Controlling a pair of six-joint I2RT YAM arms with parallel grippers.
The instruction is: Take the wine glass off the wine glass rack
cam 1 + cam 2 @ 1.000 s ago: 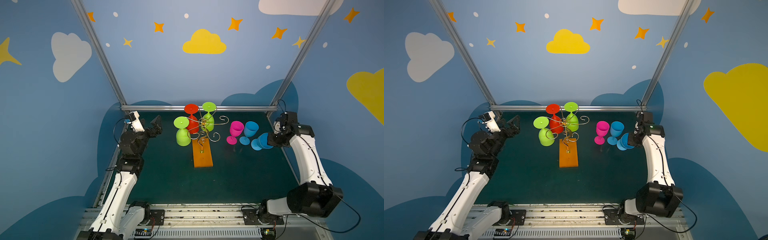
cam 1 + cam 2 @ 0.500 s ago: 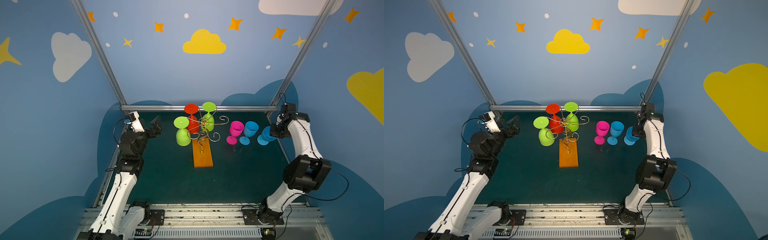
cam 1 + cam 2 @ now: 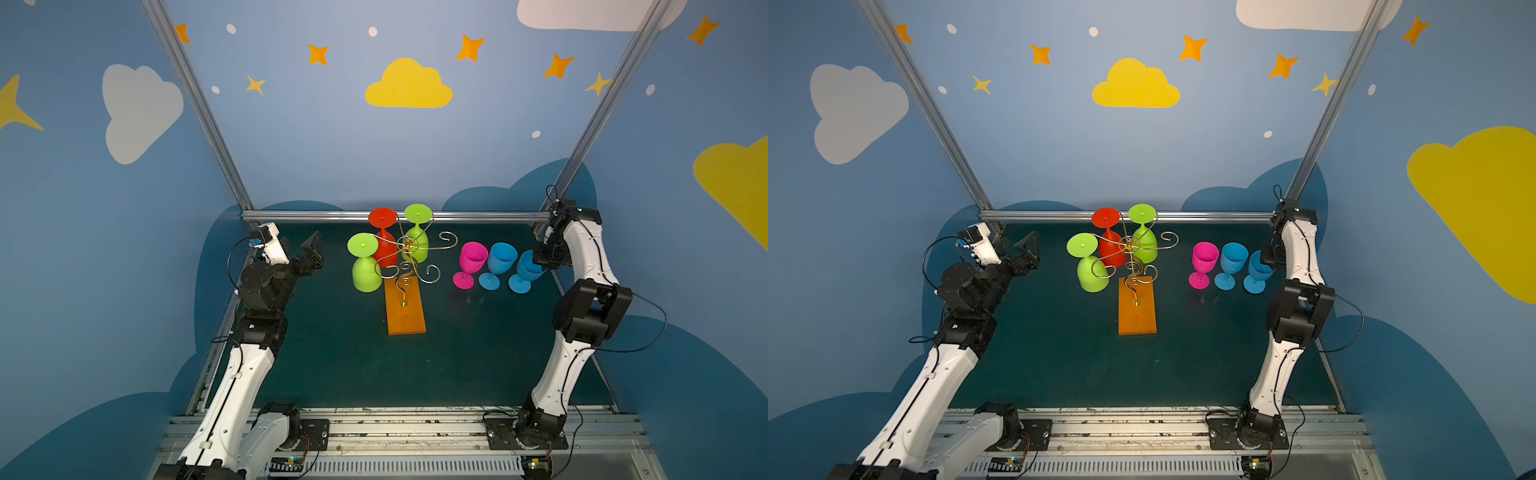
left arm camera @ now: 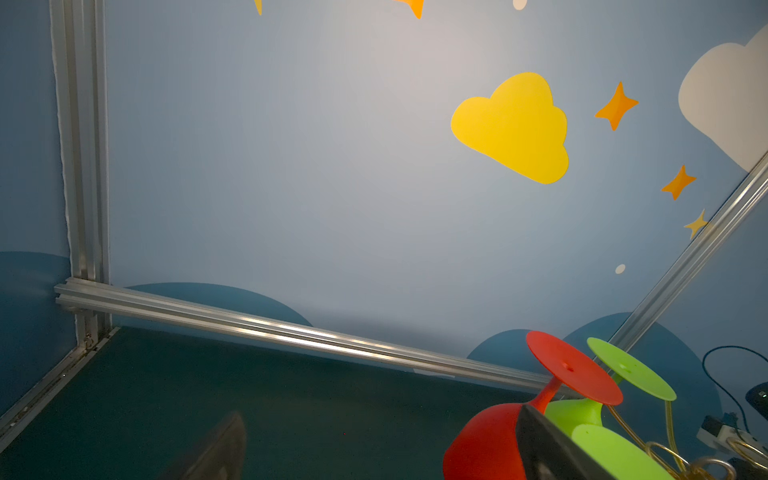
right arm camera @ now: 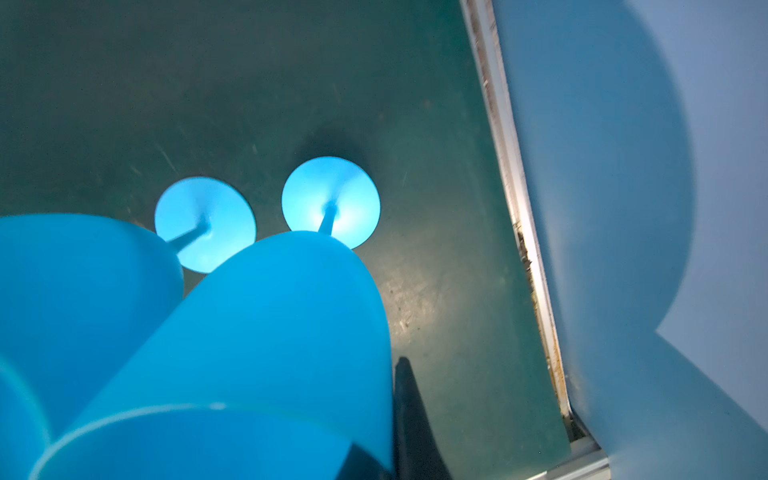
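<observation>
My left gripper should move next to the nearer lime wine glass, beside the red one, and close on the edge of its upturned foot (image 3: 350, 246) (image 4: 585, 453).
The wine glass rack (image 3: 406, 305), gold wire on an orange base, stands mid-table in both top views (image 3: 1137, 307). A lime wine glass (image 3: 365, 266), a red one (image 3: 384, 245) and a second lime one (image 3: 417, 241) hang on it upside down. My right gripper (image 3: 540, 261) (image 5: 386, 453) is shut on the rim of a blue wine glass (image 3: 524, 272) (image 5: 266, 340) that is upright at the far right, its foot (image 5: 330, 199) on or just above the mat. My left gripper (image 3: 309, 257) (image 4: 382, 457) is open and empty, left of the rack, with the red glass (image 4: 482, 449) beside one finger.
A pink glass (image 3: 471, 262) and another blue glass (image 3: 498, 264) stand upright between the rack and the held glass. The metal frame rail (image 3: 395, 216) runs along the back, and a side rail (image 5: 519, 232) lies close to my right gripper.
The right arm has swung the blue glass from tilted to upright beside the other blue glass, and its elbow has risen. The left arm has stayed put.
</observation>
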